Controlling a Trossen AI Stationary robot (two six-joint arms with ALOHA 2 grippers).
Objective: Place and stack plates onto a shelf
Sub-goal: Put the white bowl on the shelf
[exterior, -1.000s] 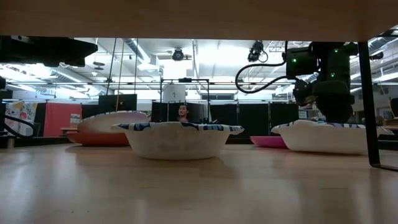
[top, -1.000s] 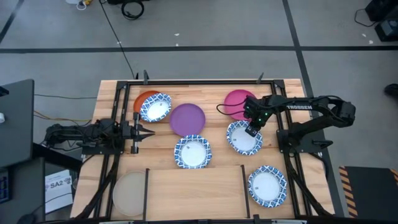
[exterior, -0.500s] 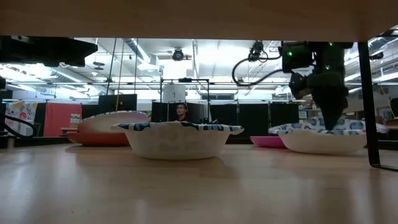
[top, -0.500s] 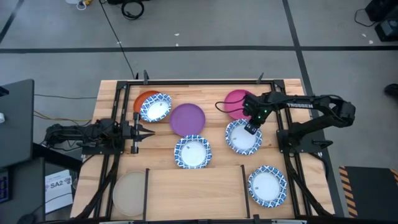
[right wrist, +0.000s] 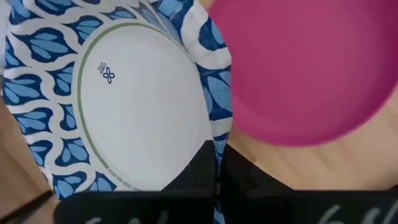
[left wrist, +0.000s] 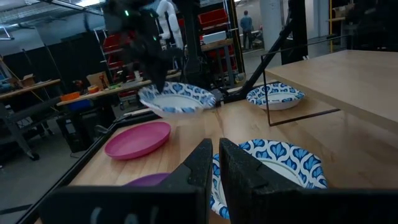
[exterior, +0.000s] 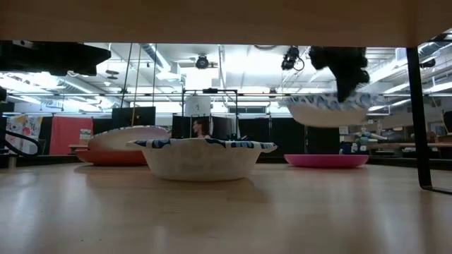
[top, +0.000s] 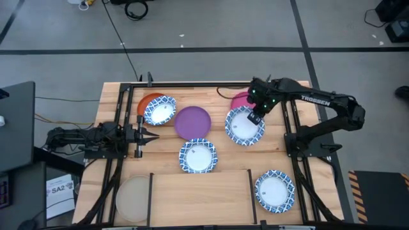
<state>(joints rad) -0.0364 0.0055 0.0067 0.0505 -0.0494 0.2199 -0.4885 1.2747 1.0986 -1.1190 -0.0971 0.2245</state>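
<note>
Next, I let go of the plate in my right gripper on top of the shelf, at its right end (top: 232, 195), next to the outer blue-rimmed plate.
My right gripper (top: 255, 117) is shut on a blue-rimmed white plate (top: 243, 127) and holds it in the air (exterior: 323, 113), partly over the magenta plate (top: 241, 99), which lies flat on the table. My left gripper (top: 142, 134) waits slightly open at the table's left, its fingers (left wrist: 214, 163) close together. Another blue-rimmed plate (top: 197, 155) lies at the table's middle. The purple plate (top: 192, 122) lies beside it. A third blue-rimmed plate (top: 159, 110) rests in the orange plate (top: 146, 101). On the table, a beige plate (top: 132, 198) and a blue-rimmed plate (top: 275, 190) lie on either side of the shelf. My right gripper pinches the plate's patterned rim (right wrist: 213, 127) between its two fingers, on the plate's far right side. The fingers come from above, slanting down. The plate is lifted clear of the table and hangs roughly level, slightly tilted, below the gripper (exterior: 346, 74).
Thin black legs hold up the shelf along the table's near edge; its top shows bare wood. The arms' black frames stand at the left (top: 118, 160) and right (top: 294, 140). People show in the room beyond the table.
My right gripper has risen and moved toward the table's far left, staying shut on the plate. The plate, which rested on the table a second ago, is now lifted clear and sits partly over the magenta plate.
</note>
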